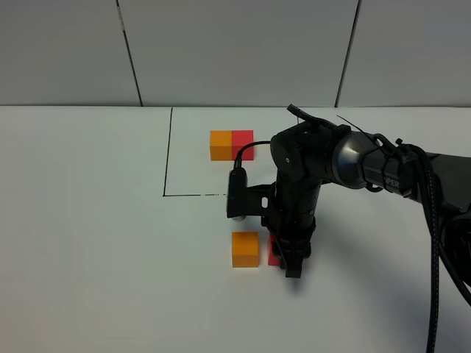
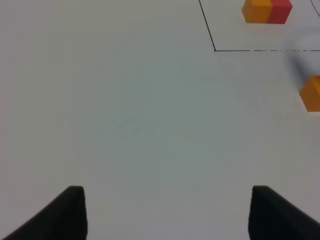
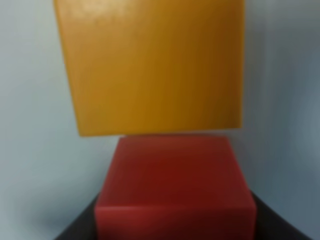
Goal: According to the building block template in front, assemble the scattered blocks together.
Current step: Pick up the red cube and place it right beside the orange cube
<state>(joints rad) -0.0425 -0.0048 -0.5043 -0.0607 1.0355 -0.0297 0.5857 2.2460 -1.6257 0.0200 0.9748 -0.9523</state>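
Next, my right gripper lets go of the red cube on the table, flush (image 1: 268, 251) (image 3: 167, 197) against the side of the loose orange cube.
The building block template (image 1: 232, 144), an orange cube joined to a red one, lies inside a thin black drawn frame (image 1: 168, 158) at the back; it also shows in the left wrist view (image 2: 267, 11). Nearer the front, the loose orange cube (image 1: 245, 249) (image 2: 312, 93) (image 3: 150, 65) rests on the table. The loose red cube (image 1: 274, 251) (image 3: 172, 185) lies just right of it, almost touching. My right gripper (image 1: 293, 257) (image 3: 175, 227) points down and is shut on the red cube, which it mostly hides from above. My left gripper (image 2: 167, 210) is open over bare table, holding nothing.
The white table (image 1: 88, 243) runs wide to the left and front. Grey wall panels (image 1: 235, 51) close the back. The right arm's body and black cable (image 1: 434, 243) fill the right side, and its wrist camera (image 1: 237, 193) hangs just above the orange cube.
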